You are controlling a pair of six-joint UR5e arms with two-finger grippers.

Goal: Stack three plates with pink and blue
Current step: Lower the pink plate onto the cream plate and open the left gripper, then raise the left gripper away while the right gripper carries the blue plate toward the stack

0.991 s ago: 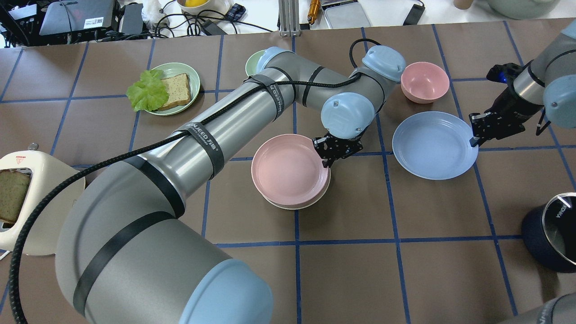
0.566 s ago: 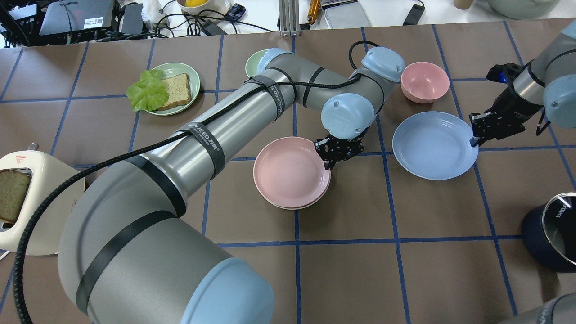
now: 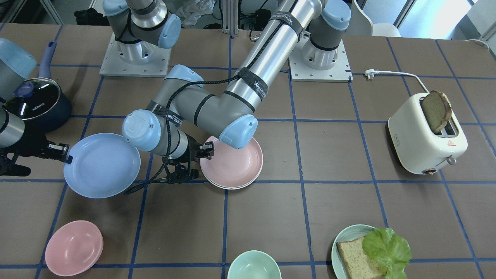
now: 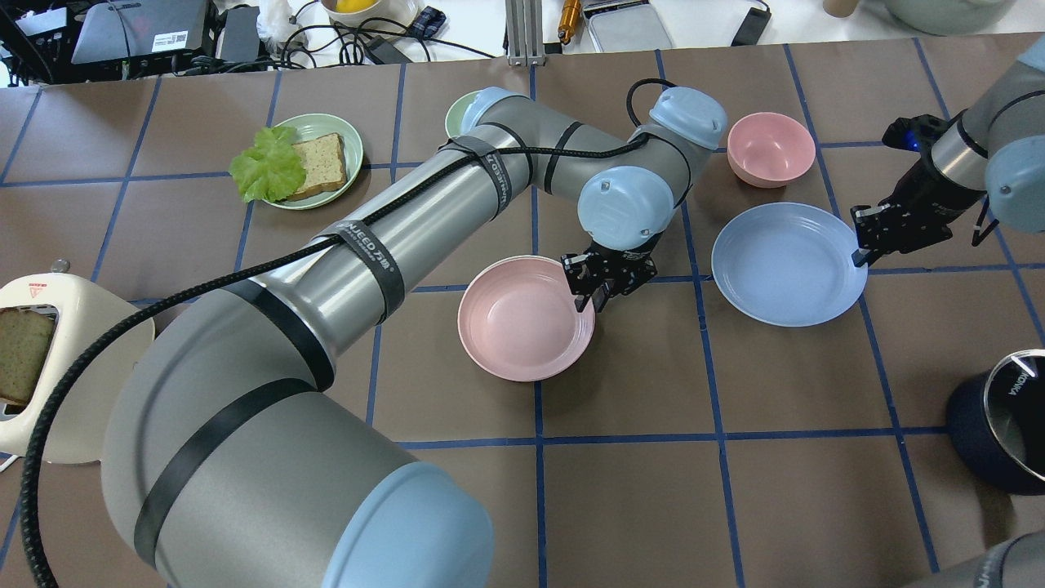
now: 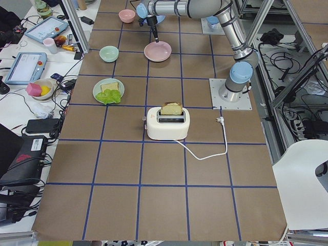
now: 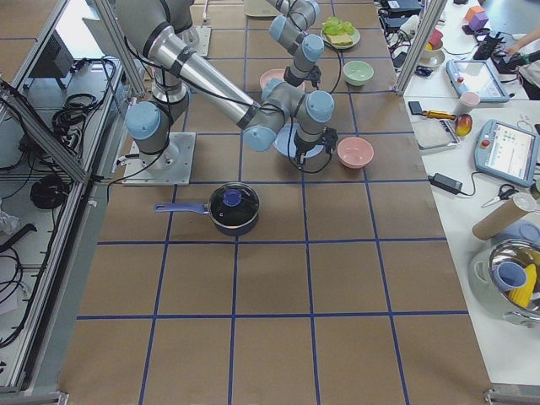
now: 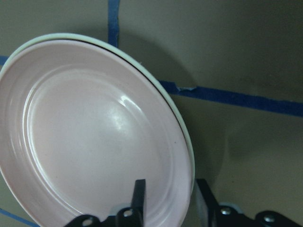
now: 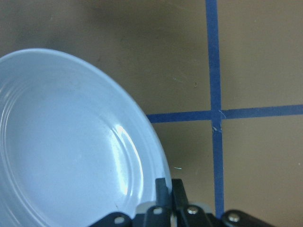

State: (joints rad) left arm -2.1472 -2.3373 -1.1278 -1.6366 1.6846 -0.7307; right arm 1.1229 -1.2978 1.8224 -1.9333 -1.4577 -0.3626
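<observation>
Next, my right gripper sets the blue plate down. It will let go of it on top of the pale pink plate [image 3: 231, 159].
The pale pink plate [image 4: 522, 320] lies on the cream-white plate, which shows only as a thin rim under it in the front-facing view [image 3: 229, 187] and the left wrist view [image 7: 187, 142]. My left gripper [image 4: 589, 294] is open, its fingers standing either side of the pink plate's right rim [image 7: 182, 156]. The pale blue plate [image 4: 788, 263] is to the right. My right gripper [image 4: 857, 251] is shut on the blue plate's right rim, as the right wrist view [image 8: 166, 187] shows.
A pink bowl [image 4: 770, 149] stands behind the blue plate. A teal plate with bread and lettuce [image 4: 314, 159] and a green bowl [image 4: 457, 114] are at the back left. A toaster [image 4: 49, 367] is at the left edge, a dark pot [image 4: 1008, 420] at the right.
The left gripper has set the pink plate squarely down on the cream plate, leaving only a thin rim showing, and has spread its fingers. The right arm and blue plate have not moved.
</observation>
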